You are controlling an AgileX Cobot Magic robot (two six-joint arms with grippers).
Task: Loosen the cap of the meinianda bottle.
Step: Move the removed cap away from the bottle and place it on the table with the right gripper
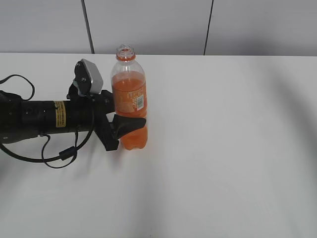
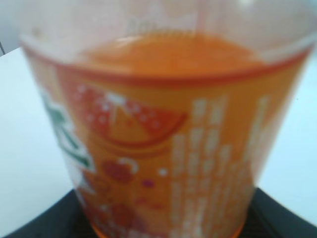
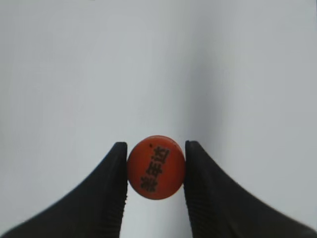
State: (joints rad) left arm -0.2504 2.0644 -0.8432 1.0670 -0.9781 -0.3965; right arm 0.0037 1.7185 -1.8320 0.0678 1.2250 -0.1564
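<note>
The cap, still held above the white table, will go down on the bare white table, far across from the meinianda bottle [image 1: 277, 133], placed there by my right gripper.
The meinianda bottle [image 1: 130, 101] stands upright on the white table, its mouth open with no cap on it. My left gripper [image 1: 124, 126] reaches in from the left and is shut on the bottle's lower body; in the left wrist view the orange label [image 2: 163, 148] fills the frame between the dark fingers. The cap [image 3: 156, 167], orange with dark characters on top, is held between the two black fingers of my right gripper [image 3: 156, 171] above the white table. The right arm is out of the exterior view.
The white table [image 1: 228, 148] stretches to the right and front of the bottle. A grey panelled wall [image 1: 148, 25] runs behind its far edge. The left arm's black cables [image 1: 59, 153] loop on the table at the left.
</note>
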